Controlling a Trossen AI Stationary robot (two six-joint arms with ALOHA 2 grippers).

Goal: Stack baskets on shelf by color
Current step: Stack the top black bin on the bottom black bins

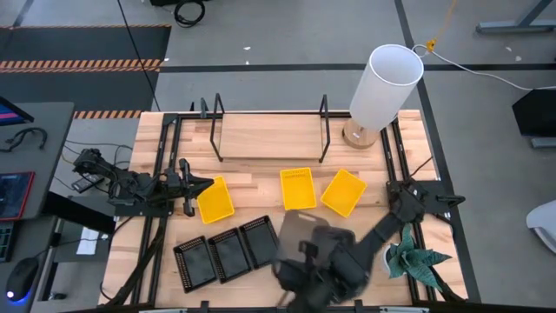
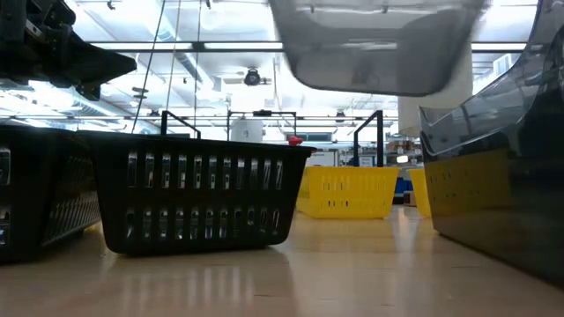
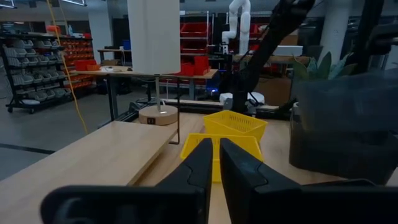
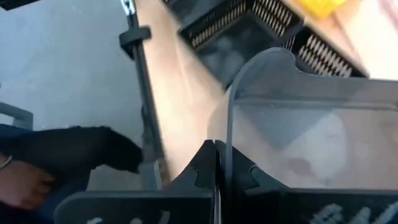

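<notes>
My right gripper needs to let go of the grey basket on top of the other grey basket (image 1: 332, 249), between the black baskets and the plant.
My right gripper (image 4: 219, 163) is shut on a smooth dark grey basket (image 1: 300, 233) over the table's near middle. The low view shows it up in the air (image 2: 379, 44), with another grey basket (image 2: 498, 180) standing on the table at the right. Three black gridded baskets (image 1: 224, 254) sit side by side near the front left. Three yellow baskets (image 1: 215, 200) (image 1: 297, 189) (image 1: 343, 192) lie mid-table. The shelf (image 1: 269, 136) stands bare at the far side. My left gripper (image 1: 195, 184) is slightly open just left of the left yellow basket; I cannot tell whether it touches it. My right gripper pinches the grey basket's side wall at its rim (image 4: 229, 134), one finger inside the tray and one outside. The basket is lifted clear of the table and roughly level, its bottom (image 2: 370, 84) seen from below in the low view.
A white cylindrical lamp (image 1: 385, 83) stands at the shelf's right end. A potted plant (image 1: 415, 258) sits at the near right corner. Black frame rails (image 1: 161, 209) run along both table sides. A person's dark sleeve and hand (image 4: 56, 163) show beyond the table's near edge.
</notes>
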